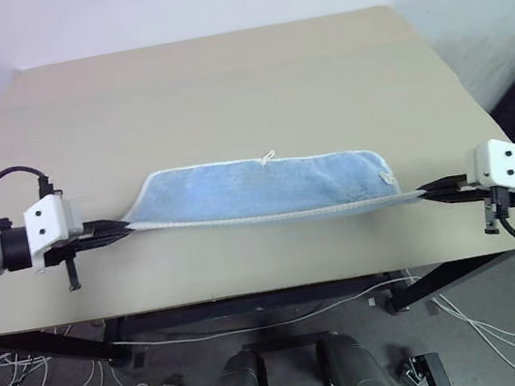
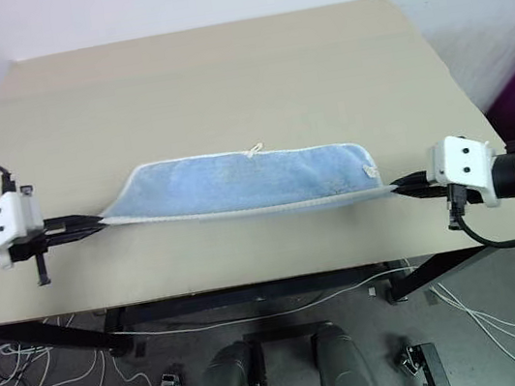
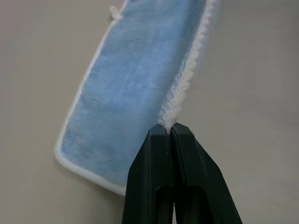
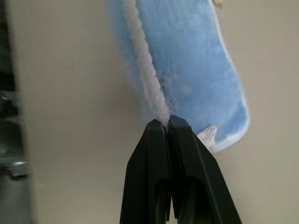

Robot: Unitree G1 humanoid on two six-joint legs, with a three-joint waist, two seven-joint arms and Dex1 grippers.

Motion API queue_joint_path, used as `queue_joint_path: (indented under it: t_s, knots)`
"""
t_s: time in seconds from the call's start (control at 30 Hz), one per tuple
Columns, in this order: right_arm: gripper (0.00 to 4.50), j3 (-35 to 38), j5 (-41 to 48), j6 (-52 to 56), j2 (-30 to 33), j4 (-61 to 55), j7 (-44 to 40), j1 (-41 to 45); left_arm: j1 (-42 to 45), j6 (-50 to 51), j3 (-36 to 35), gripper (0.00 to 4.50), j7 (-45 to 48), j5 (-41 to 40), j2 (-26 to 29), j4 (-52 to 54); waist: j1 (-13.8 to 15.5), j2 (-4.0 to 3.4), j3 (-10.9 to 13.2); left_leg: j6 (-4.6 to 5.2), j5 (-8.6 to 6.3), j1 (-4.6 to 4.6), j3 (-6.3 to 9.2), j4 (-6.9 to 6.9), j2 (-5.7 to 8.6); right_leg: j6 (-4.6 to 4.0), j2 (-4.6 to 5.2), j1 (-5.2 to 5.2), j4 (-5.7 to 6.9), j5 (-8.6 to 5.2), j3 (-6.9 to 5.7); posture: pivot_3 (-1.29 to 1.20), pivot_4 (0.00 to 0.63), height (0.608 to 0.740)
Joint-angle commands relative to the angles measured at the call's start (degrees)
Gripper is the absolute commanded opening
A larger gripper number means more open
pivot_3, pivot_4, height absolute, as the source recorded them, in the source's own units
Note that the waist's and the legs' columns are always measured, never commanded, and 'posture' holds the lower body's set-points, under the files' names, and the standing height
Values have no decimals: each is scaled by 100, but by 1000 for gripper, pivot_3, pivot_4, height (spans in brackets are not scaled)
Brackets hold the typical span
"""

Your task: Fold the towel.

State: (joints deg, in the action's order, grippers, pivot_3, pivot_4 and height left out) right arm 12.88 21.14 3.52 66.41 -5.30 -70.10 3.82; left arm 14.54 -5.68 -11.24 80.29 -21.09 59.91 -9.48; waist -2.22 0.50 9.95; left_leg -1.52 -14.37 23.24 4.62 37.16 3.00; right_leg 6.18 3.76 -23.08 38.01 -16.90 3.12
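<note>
The robot's left gripper needs to release the towel's near corner on top of the towel's far corner at the same end (image 1: 152, 178) (image 3: 67, 149).
The light-blue towel (image 1: 262, 187) with white edging is stretched across the near part of the table, not yet doubled over. My left gripper (image 1: 124, 228) is shut on its left near corner, and my right gripper (image 1: 424, 193) is shut on its right near corner. The near edge runs taut between them, slightly lifted, while the far part lies on the table. A small white loop (image 1: 268, 158) sticks out of the far edge and a white tag (image 1: 388, 176) sits near the right end. In the wrist views the black fingers (image 3: 161, 158) (image 4: 159, 154) pinch the white edging.
The beige table (image 1: 222, 91) stretches far beyond the towel, bare. Its front edge (image 1: 254, 294) lies just below the grippers. Cables trail on the floor under the table at both sides.
</note>
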Motion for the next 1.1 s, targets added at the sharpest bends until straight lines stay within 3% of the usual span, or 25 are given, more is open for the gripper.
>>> queue_joint_path:
  t_s: [0.03,0.23,0.47,0.83,1.1]
  knots:
    - [18,407,324,520,124,-579,-192,-323,-320,294,-393,0,13,-196,246,452,27,1,0,1,-1,2,0,0,0,0,1,0,-3,0,-2,0,150,740]
    - [18,333,357,861,83,-805,-375,-391,-597,418,-379,0,10,-87,333,527,104,-1,1,5,-3,5,-4,0,0,1,2,-2,-8,0,-2,0,150,740]
    - [18,-445,-98,745,-135,-167,-310,628,917,153,471,0,-606,742,-169,-500,157,2,0,5,-3,8,-3,8,8,2,-1,1,-9,1,-12,0,150,740]
    - [18,-1534,-1352,-527,-924,2712,-184,2968,2937,-1215,1569,0,-1422,2188,-1207,-3288,124,3,1,8,-4,17,-9,12,13,4,-9,-17,0,2,-10,0,150,740]
    - [18,-1875,-2083,-1509,-1475,4530,235,4048,3783,-1968,1947,0,-2145,2877,-1604,-4761,121,2,1,7,-3,25,-12,10,14,4,-10,-30,3,1,-8,0,150,740]
